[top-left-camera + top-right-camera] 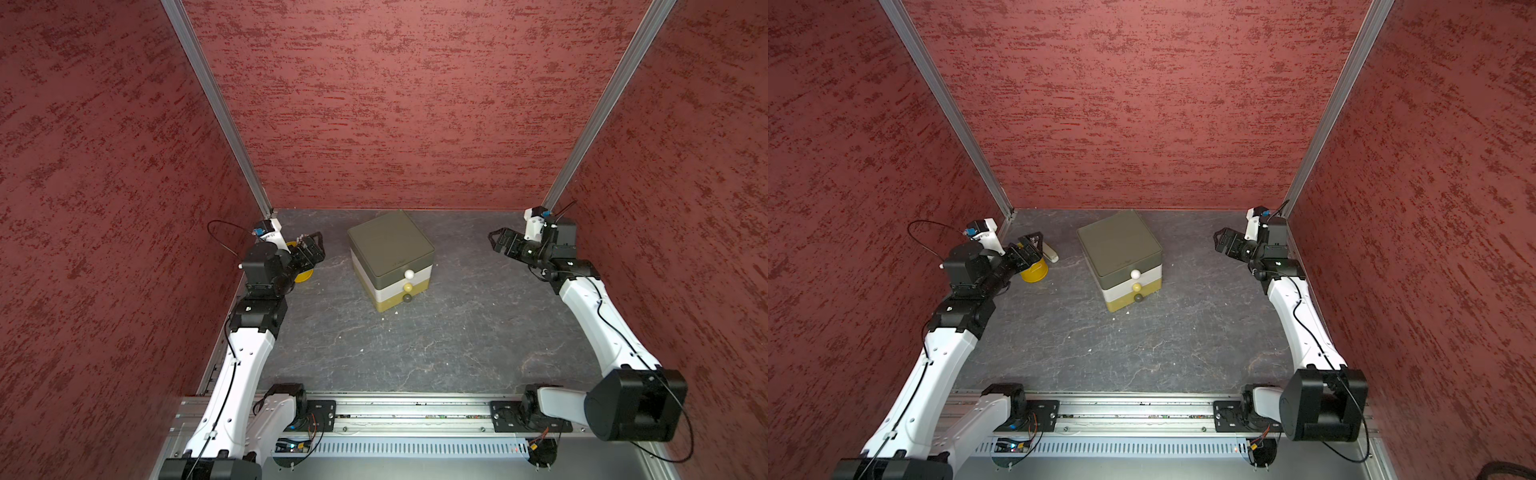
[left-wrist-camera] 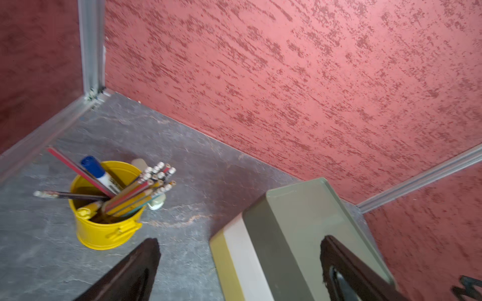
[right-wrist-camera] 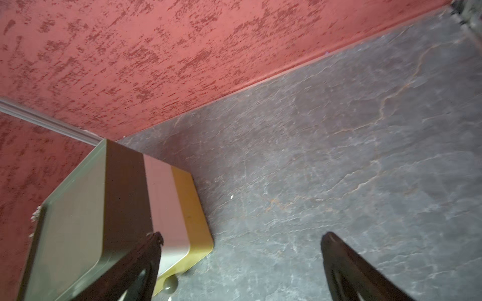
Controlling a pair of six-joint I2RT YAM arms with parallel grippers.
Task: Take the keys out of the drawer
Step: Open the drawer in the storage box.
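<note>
The olive top drawer's white knob (image 1: 409,274) is the next thing that my right gripper needs to go to and close on.
The keys are hidden; no key shows in any view. A small chest of three drawers (image 1: 390,245) (image 1: 1119,245) stands mid-table towards the back, all drawers pushed in. Its top drawer is olive with a white knob (image 1: 409,274), the middle one white with a yellow knob (image 1: 408,286), the bottom one mustard with a dark knob (image 1: 407,297). My left gripper (image 1: 313,247) (image 2: 240,241) hovers to the left of the chest (image 2: 300,224), open and empty. To the right of the chest (image 3: 78,208) my right gripper (image 1: 496,241) (image 3: 242,235) hangs open, holding nothing.
A yellow bucket (image 2: 104,229) (image 1: 1034,270) full of pencils and a marker stands just below the left gripper, near the back left corner. A small pale object (image 1: 1051,253) lies beside it. Red walls close in the grey table on three sides.
</note>
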